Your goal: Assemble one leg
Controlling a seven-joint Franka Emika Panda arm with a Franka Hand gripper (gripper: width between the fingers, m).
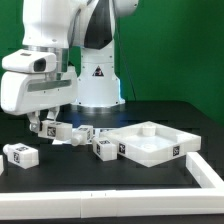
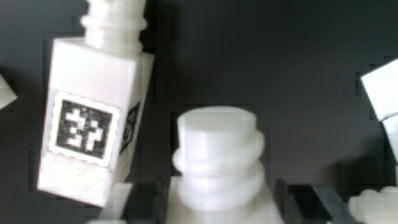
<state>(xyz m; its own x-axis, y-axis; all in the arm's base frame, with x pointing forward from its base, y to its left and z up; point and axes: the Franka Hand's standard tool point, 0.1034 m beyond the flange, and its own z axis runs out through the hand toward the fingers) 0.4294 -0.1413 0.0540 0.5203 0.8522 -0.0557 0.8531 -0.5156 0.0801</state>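
The robot's gripper will let go of the leg on the table [image 1: 41, 141], just behind the leg that is farthest from the square piece.
In the wrist view a leg [image 2: 221, 150] stands between my gripper's [image 2: 224, 203] two dark fingers [image 2: 164, 203], its white stepped screw end pointing away from the camera. Both fingers touch its sides, so the gripper is shut on it. A second leg [image 2: 89, 120] with a black-and-white tag lies right beside it. In the exterior view my gripper [image 1: 45, 128] is holding its leg a little above the table on the exterior view's left, with the second leg [image 1: 67, 131] next to it. The held leg is plainly visible there.
Two more legs lie on the black table, one at the exterior view's far left [image 1: 20, 155] and one near the middle [image 1: 105, 148]. The large flat white square piece with raised rim [image 1: 152, 150] sits to the exterior view's right. A white border strip [image 1: 110, 193] runs along the front.
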